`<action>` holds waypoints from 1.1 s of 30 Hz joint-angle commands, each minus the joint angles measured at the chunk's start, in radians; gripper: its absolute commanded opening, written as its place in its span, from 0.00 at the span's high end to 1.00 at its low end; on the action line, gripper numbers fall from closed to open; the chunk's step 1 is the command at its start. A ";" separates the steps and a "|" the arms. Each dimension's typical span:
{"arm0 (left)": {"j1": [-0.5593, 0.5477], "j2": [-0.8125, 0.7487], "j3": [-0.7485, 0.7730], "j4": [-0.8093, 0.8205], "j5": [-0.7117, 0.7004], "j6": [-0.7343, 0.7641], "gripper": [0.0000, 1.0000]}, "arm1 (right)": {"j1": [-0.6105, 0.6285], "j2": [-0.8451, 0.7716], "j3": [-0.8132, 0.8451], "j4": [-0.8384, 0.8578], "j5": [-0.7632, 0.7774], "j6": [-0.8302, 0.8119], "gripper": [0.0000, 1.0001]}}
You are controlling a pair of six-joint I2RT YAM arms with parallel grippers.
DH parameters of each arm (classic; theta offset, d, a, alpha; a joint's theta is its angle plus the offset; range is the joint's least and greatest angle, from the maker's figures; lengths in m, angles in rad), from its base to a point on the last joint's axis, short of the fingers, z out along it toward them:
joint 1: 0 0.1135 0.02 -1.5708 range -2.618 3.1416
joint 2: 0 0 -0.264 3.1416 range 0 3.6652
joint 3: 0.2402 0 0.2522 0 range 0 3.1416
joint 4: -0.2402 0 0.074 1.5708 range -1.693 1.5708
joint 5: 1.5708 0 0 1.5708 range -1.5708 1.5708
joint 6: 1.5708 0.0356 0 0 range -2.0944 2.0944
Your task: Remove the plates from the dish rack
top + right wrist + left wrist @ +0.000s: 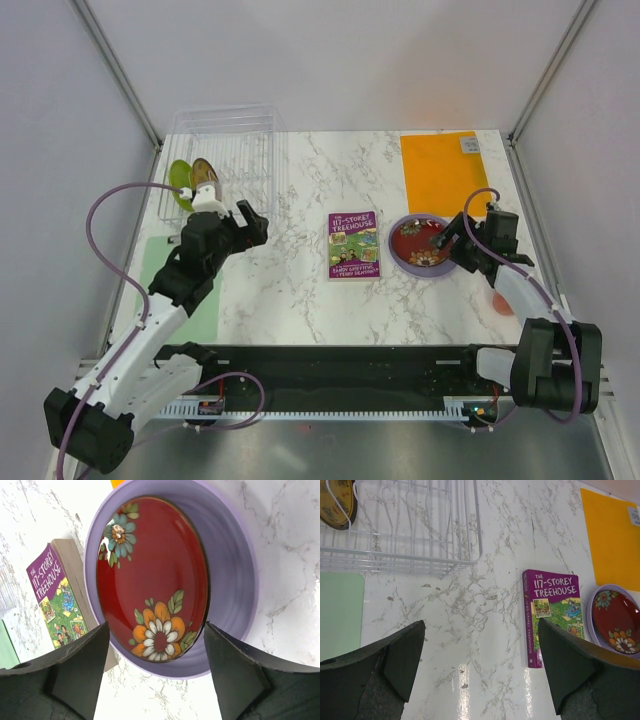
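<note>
Next, I move my left gripper to the yellow plate's near rim (pixel 196 180) (pixel 336 527), beside the lime green plate in the dish rack, and close it there.
The clear dish rack (pixel 235 145) stands at the back left. A lime green plate (pixel 179 178) and a yellow patterned plate (pixel 204 173) stand upright in its left end. The yellow plate (pixel 336 505) and the rack (pixel 420 555) also show in the left wrist view. The dark red patterned plate (pixel 420 240) lies inside the large lavender plate (pixel 399 257) on the table at the right. My left gripper (pixel 250 224) is open and empty over bare table, just in front of the rack. My right gripper (pixel 453 240) is open, hovering over the near edge of the red plate (pixel 150 575) and the lavender plate (pixel 232 570).
A purple book (pixel 353 244) lies at the centre, between the grippers. An orange mat (pixel 440 170) lies at the back right, and a pale green mat (pixel 190 300) at the front left. An orange-pink cup (pixel 502 303) sits by the right arm.
</note>
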 commanded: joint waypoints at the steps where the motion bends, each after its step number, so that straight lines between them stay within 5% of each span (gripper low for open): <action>1: 0.000 0.023 0.001 0.009 -0.064 0.045 0.00 | -0.003 -0.057 0.049 -0.001 0.026 -0.071 0.16; 10: 0.080 0.195 0.143 0.009 -0.177 0.167 0.00 | -0.002 -0.103 0.140 -0.118 0.071 -0.132 0.13; 19: 0.336 0.493 0.390 0.086 -0.223 0.269 0.01 | -0.002 -0.104 0.160 -0.116 -0.013 -0.163 0.12; 26: 0.350 0.788 0.550 0.100 -0.280 0.312 0.18 | -0.002 -0.024 0.178 -0.092 -0.035 -0.180 0.13; 33: 0.359 0.945 0.648 0.091 -0.367 0.299 0.19 | -0.002 0.057 0.177 -0.065 -0.056 -0.197 0.13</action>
